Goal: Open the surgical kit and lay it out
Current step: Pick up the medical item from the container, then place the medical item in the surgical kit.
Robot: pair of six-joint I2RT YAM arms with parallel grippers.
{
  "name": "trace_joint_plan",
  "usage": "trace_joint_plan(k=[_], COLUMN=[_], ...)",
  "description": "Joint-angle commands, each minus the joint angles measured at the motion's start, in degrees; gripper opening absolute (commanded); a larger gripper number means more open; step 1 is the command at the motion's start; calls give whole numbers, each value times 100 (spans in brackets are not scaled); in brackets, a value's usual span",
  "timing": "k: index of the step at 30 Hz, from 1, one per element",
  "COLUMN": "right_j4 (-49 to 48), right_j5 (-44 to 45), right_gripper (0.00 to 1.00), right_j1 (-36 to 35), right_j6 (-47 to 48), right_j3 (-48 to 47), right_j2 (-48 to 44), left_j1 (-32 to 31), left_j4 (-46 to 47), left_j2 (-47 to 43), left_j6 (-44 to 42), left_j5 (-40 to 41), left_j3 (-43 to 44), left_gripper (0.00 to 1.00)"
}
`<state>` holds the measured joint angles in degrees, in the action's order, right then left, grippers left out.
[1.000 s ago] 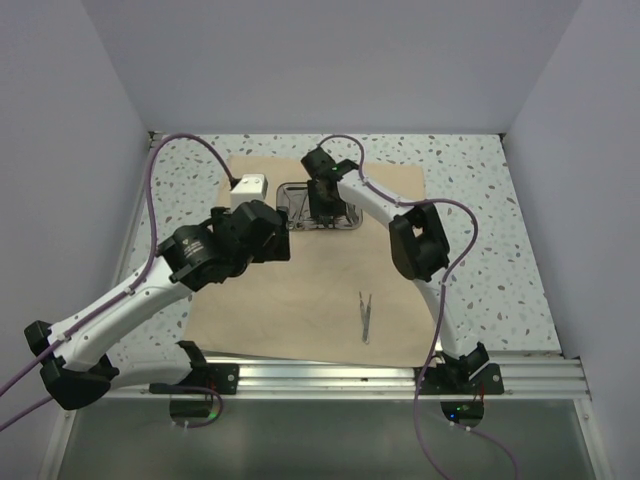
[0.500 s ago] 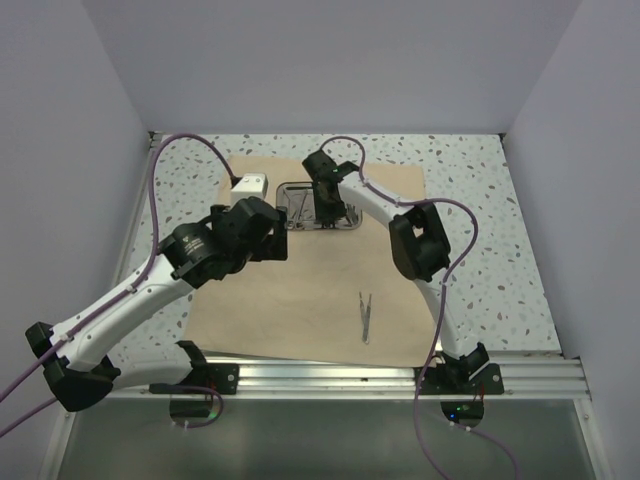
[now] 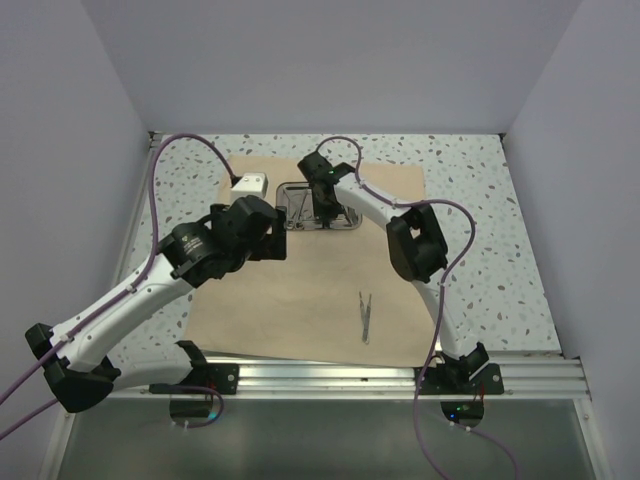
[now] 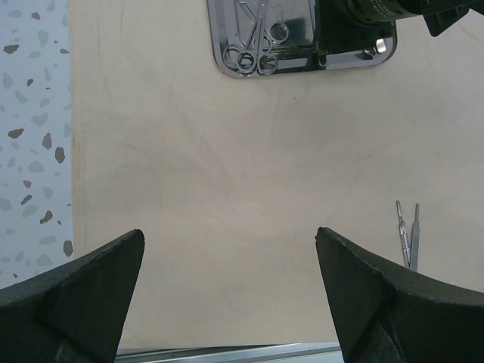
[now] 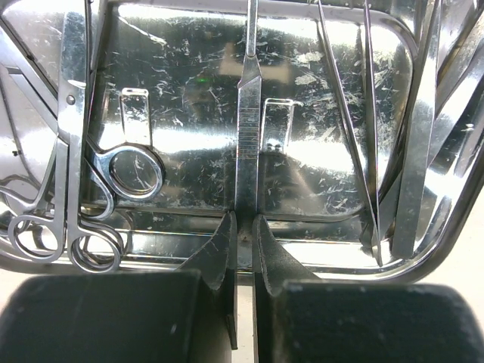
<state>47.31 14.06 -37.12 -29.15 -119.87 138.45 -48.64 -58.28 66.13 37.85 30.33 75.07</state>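
Observation:
I need to let go of the slim flat steel instrument with my right gripper on top of the slim instruments (image 3: 366,318) lying on the tan cloth.
The tan cloth wrap (image 3: 290,290) lies spread flat on the table, with the shiny steel tray (image 3: 346,226) at its far middle. My right gripper (image 5: 243,223) reaches down into the tray (image 5: 189,91) and is shut on the near end of a slim flat steel instrument (image 5: 247,113). Ring-handled scissors (image 5: 83,151) lie at the tray's left, and long tweezers (image 5: 416,151) lean at its right. Two slim instruments lie side by side on the cloth. My left gripper (image 4: 229,242) hangs open above bare cloth (image 4: 227,166), holding nothing.
Speckled tabletop (image 3: 470,190) shows around the cloth. White walls close in the back and both sides. A metal rail (image 3: 330,378) with the arm bases runs along the near edge. The right arm's wrist (image 4: 363,19) covers part of the tray in the left wrist view.
My right gripper has closed onto the slim instrument in the tray. The left arm has barely shifted and stays open.

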Motion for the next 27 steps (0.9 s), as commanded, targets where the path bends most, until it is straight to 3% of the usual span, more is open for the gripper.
trace_joint_plan(k=[1,12,17,22,27], right_j4=[200,665,841,815,342], right_j5=[-124,193,219,220,105], right_gripper=[0,0,0,0,0], right_j1=[-84,21,30,38,-14], right_j6=[-118,216,190,-12,-398], right_j3=[193,-861,-810,59,2254], right_j2=[411,-125,-695,-1556,-3187], left_j1=[65,65,92,136,364], left_j4=[194,387,379,458,651], left_j2=[-153,-223,-276,-127,75], left_j6=[-128,-304,-330,-585,-961], left_j5=[-27,-89,35,-62,-358], left_j3=[-115,-63,8,122,254], left_gripper=[99,99,99,99,99])
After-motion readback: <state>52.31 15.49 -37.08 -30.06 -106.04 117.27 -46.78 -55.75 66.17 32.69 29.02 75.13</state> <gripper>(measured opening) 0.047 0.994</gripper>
